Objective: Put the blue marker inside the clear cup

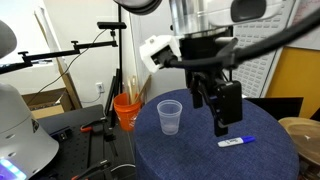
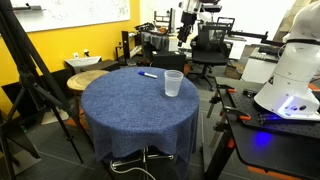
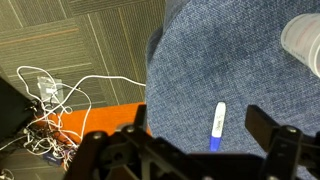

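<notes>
Next, my gripper goes to the blue marker's cap end (image 1: pixel 249 139) (image 3: pixel 215 144) and closes there, leaving the marker's white body sticking out.
The blue marker (image 1: pixel 237 142) lies flat on the round table's blue cloth (image 1: pixel 190 155), white barrel with a blue cap end. It also shows in the other exterior view (image 2: pixel 148 74) and in the wrist view (image 3: pixel 217 127), between my fingers' lines. The clear cup (image 1: pixel 170 116) stands upright and empty beside it, also seen in an exterior view (image 2: pixel 173 84) and at the top right of the wrist view (image 3: pixel 305 40). My gripper (image 1: pixel 222 112) hangs above the marker, open and empty, as the wrist view (image 3: pixel 185 150) shows.
An orange bucket (image 1: pixel 127 108) with sticks stands beyond the table edge. A wooden stool (image 2: pixel 88 78) stands next to the table. A black tripod (image 2: pixel 25 70) is close by. Cables (image 3: pixel 50 105) lie on the carpet below.
</notes>
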### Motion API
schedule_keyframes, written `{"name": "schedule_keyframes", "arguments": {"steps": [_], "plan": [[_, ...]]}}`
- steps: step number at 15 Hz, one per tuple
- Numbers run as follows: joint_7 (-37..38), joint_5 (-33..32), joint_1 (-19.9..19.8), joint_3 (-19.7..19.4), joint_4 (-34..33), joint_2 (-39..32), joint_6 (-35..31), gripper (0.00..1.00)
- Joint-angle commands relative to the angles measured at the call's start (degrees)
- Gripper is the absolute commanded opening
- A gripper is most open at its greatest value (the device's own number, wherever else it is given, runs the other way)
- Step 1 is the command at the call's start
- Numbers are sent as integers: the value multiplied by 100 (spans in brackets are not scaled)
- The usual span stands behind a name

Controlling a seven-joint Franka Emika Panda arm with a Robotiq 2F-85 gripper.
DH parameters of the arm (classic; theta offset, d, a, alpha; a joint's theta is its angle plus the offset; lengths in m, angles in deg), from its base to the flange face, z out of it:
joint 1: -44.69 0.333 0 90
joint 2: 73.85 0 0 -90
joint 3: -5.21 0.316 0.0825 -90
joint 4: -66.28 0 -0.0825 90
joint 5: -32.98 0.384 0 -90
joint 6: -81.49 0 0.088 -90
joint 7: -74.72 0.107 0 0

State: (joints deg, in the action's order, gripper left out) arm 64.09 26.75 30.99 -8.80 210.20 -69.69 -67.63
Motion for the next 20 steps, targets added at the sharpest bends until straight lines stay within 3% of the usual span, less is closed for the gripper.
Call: {"name": "schedule_keyframes", "arguments": {"steps": [1,12,20], "plan": [[-13,435,56,17,-534,-613,167,100],[549,274,254,244,-1355,-1860,328,100],[1200,142,529,295,-2390,-2930,806,100]]}}
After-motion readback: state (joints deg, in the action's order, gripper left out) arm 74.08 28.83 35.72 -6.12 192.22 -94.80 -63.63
